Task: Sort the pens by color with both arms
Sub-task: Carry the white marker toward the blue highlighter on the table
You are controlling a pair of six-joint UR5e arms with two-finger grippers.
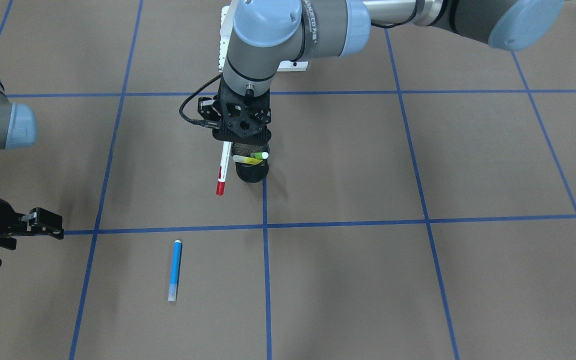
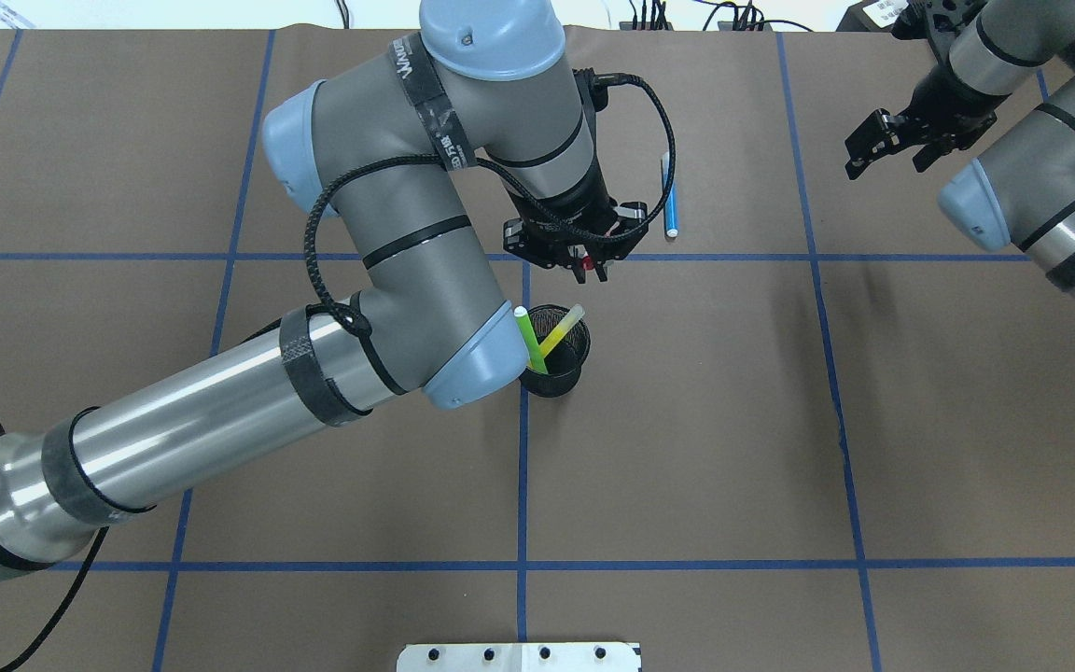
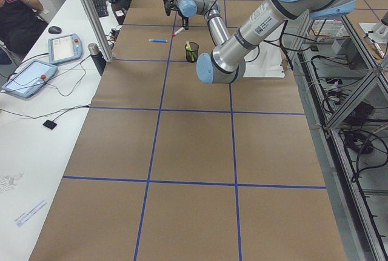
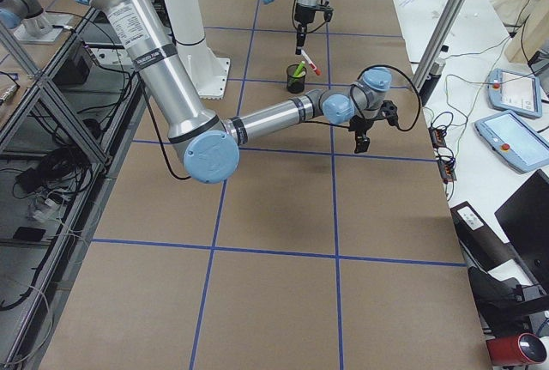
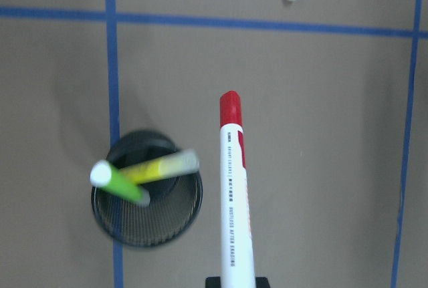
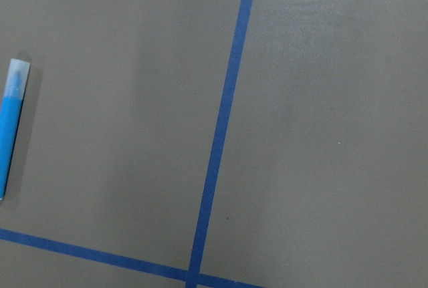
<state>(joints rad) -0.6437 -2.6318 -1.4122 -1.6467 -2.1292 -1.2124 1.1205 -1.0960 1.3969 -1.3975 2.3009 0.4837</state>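
My left gripper has the white pen, tilted just beyond the black mesh cup now. Next, I put it down on the table (image 1: 200, 257) next to the blue pen, roughly parallel to it.
My left gripper (image 2: 586, 268) is shut on the white pen with the red cap (image 1: 223, 167). It holds the pen by its white end, tilted, with the cap pointing down and away from the robot, just beyond the black mesh cup (image 2: 567, 366). In the left wrist view the pen (image 5: 235, 194) hangs to the right of the cup (image 5: 147, 198). The light green pen (image 2: 529, 341) and the yellow pen (image 2: 561, 331) lean inside the cup. The blue pen (image 2: 669, 196) lies flat on the table farther out. My right gripper (image 2: 885, 145) is open and empty, well to the right of the blue pen.
Brown table paper with a blue tape grid (image 2: 523, 485). The white bolted base pedestal (image 2: 519, 656) sits at the near edge. In the exterior left view, tablets (image 3: 27, 76) and cables lie on a white bench on the operators' side.
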